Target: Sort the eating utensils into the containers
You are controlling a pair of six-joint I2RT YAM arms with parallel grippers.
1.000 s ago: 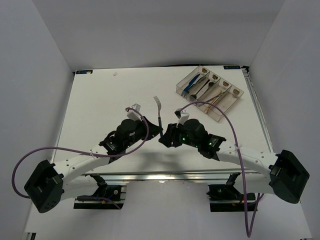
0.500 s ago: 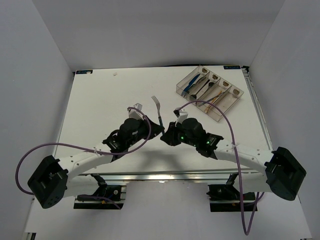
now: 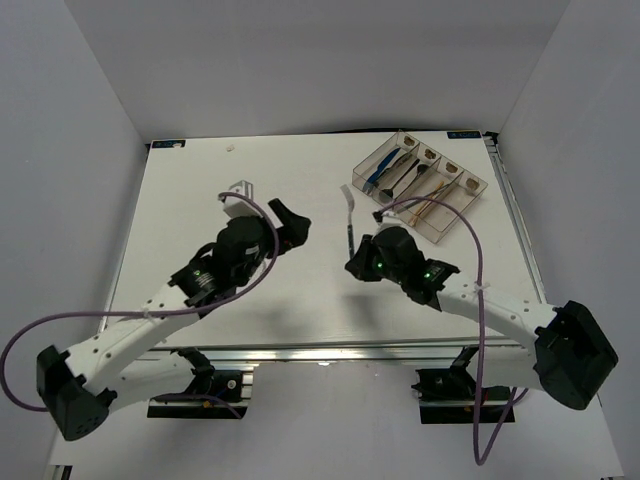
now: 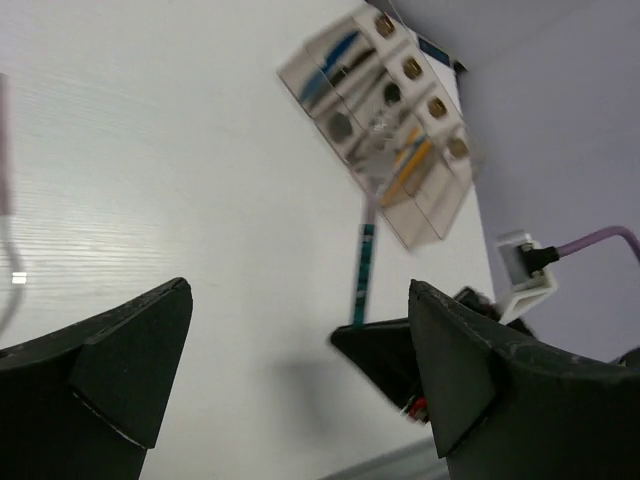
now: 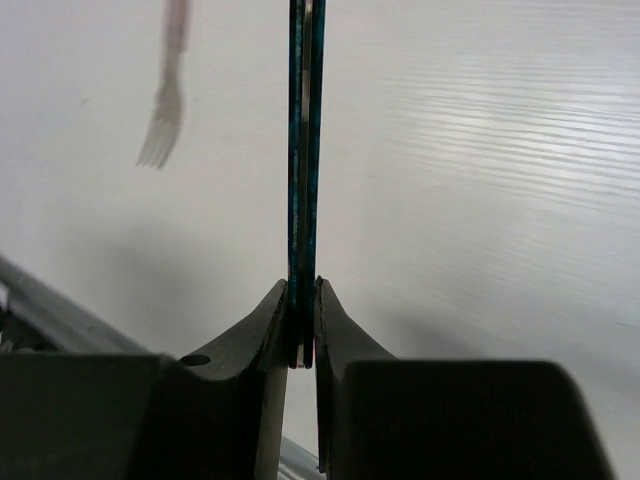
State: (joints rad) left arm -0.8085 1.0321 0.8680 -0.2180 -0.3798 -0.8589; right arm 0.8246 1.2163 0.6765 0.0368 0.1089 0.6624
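Note:
Next, the right gripper releases the teal-handled silver fork in the empty end compartment (image 3: 449,207) next to the orange utensils.
My right gripper (image 3: 352,258) is shut on the handle of the teal-handled silver fork (image 3: 348,215), whose tines point toward the table's far edge. In the right wrist view the teal handle (image 5: 303,150) stands clamped edge-on between both fingers of the gripper (image 5: 303,300). My left gripper (image 3: 291,222) hangs open and holds nothing, to the left of the fork and apart from it. Its wrist view shows the fork (image 4: 364,270) rising from the right gripper (image 4: 400,360) toward the containers (image 4: 385,120). The containers (image 3: 420,183) sit at the back right with blue-handled, dark and orange utensils inside.
A second fork, with a pinkish handle, lies on the white table (image 3: 200,200) left of the held handle. Purple cables (image 3: 440,215) loop from both arms; one arcs near the containers. White walls enclose the table on three sides.
The left gripper has opened, let go of the fork and swung back to the left. The right gripper has closed on the fork and has carried it to the right and farther back.

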